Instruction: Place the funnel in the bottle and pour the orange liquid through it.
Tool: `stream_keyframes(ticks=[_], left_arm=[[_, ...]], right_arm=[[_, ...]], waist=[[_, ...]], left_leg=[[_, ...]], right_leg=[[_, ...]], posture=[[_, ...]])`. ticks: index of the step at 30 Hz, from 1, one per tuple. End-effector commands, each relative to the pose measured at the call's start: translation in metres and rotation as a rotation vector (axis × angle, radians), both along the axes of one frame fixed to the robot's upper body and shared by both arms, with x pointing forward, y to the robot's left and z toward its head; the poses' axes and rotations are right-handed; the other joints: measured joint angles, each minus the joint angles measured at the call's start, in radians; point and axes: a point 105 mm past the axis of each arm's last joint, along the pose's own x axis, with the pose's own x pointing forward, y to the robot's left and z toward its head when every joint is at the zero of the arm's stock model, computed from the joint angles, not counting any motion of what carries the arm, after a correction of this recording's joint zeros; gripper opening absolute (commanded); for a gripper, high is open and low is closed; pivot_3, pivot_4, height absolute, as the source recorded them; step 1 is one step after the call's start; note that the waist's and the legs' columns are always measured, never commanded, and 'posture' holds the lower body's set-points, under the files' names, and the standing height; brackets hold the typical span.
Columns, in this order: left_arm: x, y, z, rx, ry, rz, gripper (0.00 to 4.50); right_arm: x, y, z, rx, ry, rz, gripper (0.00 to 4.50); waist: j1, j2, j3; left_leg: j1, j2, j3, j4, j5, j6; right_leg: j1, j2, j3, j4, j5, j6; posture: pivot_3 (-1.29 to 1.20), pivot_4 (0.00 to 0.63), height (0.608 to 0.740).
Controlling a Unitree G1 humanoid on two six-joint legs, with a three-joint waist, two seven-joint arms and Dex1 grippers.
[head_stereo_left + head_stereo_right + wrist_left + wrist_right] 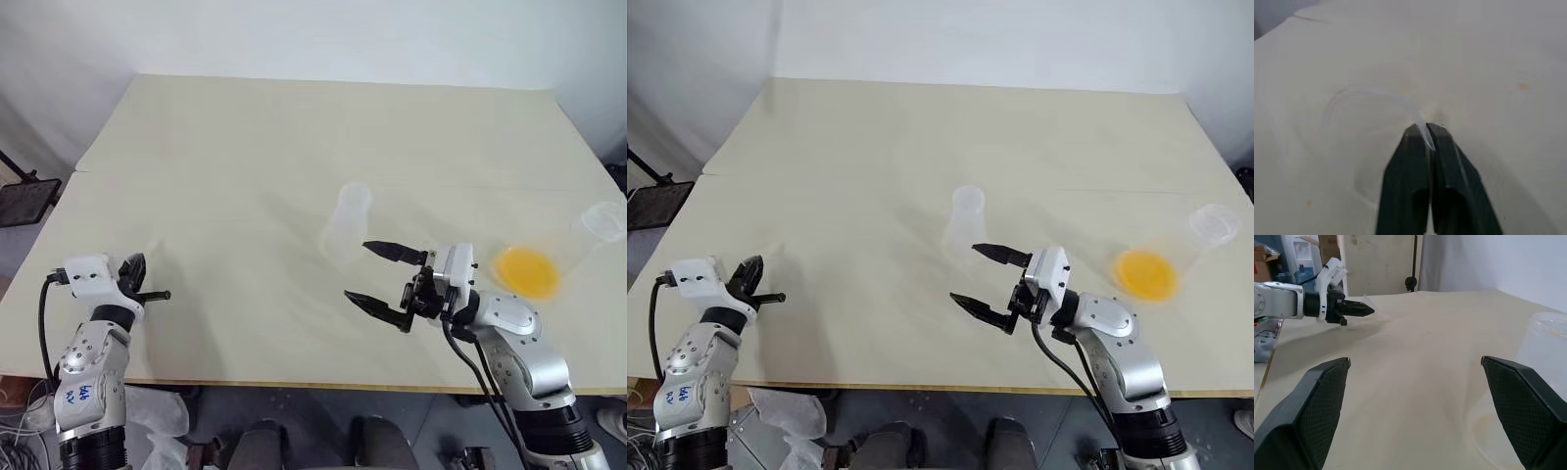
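My left gripper needs to let go of the clear funnel in the opening atop the clear bottle (356, 192).
My left gripper (1425, 129) is shut on the thin rim of the clear funnel (1366, 105), which lies low over the table near its left front edge. From above, that gripper (165, 295) points forward. The clear bottle (348, 220) stands upright mid-table. My right gripper (356, 269) hangs open just in front of the bottle, pointing left, with nothing between its fingers. The orange liquid (527, 271) pools inside a clear conical cup (602, 221) standing upright at the right.
The pale table (294, 137) stretches bare behind the bottle. Its front edge (294, 384) runs just below both arms. A dark stand (24, 201) sits beyond the table's left side.
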Motion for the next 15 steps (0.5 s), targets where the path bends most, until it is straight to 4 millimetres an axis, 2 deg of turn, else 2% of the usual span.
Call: stream_keyframes(ticks=[1,3,7,9,12,15], left_arm=[[0.002,-0.004,0.03,0.004,-0.134,-0.08,0.04],[0.004,-0.013,0.043,0.02,-0.181,-0.169,0.04],[0.01,-0.045,0.081,0.156,-0.252,-0.472,0.04],[0.016,-0.067,0.098,0.257,-0.262,-0.643,0.04],[0.026,-0.11,0.124,0.44,-0.262,-0.921,0.04],[0.036,-0.145,0.146,0.628,-0.275,-1.103,0.04]], right_arm=[[-0.009,-0.003,0.021,0.053,-0.078,0.013,4.5],[-0.012,-0.004,0.021,0.032,-0.093,0.023,4.5],[-0.014,-0.015,0.025,0.012,-0.12,-0.025,4.5],[-0.015,-0.024,0.025,0.006,-0.122,-0.073,4.5],[-0.016,-0.041,0.025,0.019,-0.118,-0.176,4.5],[-0.017,-0.055,0.021,0.028,-0.116,-0.274,4.5]], waist=[[0.0,0.0,0.0],[0.0,0.0,0.0],[0.001,0.0,0.0],[0.008,0.0,0.001],[0.022,0.0,0.001],[0.025,0.0,0.001]], left_leg=[[0.0,0.0,0.0,0.0,0.0,0.0],[0.0,0.0,0.0,0.0,0.0,0.0],[-0.001,0.0,0.0,0.0,0.0,0.0],[-0.001,0.0,0.0,0.001,0.0,0.0],[-0.002,-0.001,0.0,0.001,0.0,0.0],[-0.003,-0.002,0.004,0.001,0.0,0.0]], right_leg=[[0.0,0.0,0.0,0.0,0.0,0.0],[0.0,0.0,0.0,-0.001,0.0,0.0],[0.0,0.0,-0.001,0.0,0.0,0.0],[0.0,0.0,-0.001,-0.001,0.0,0.0],[0.0,0.0,-0.002,-0.001,0.0,0.0],[0.0,0.0,-0.004,-0.001,0.0,0.0]], posture=[[0.0,0.15,0.74],[0.0,0.15,0.74],[0.0,0.15,0.74],[0.0,0.15,0.74],[0.0,0.15,0.74],[0.0,0.15,0.74]])
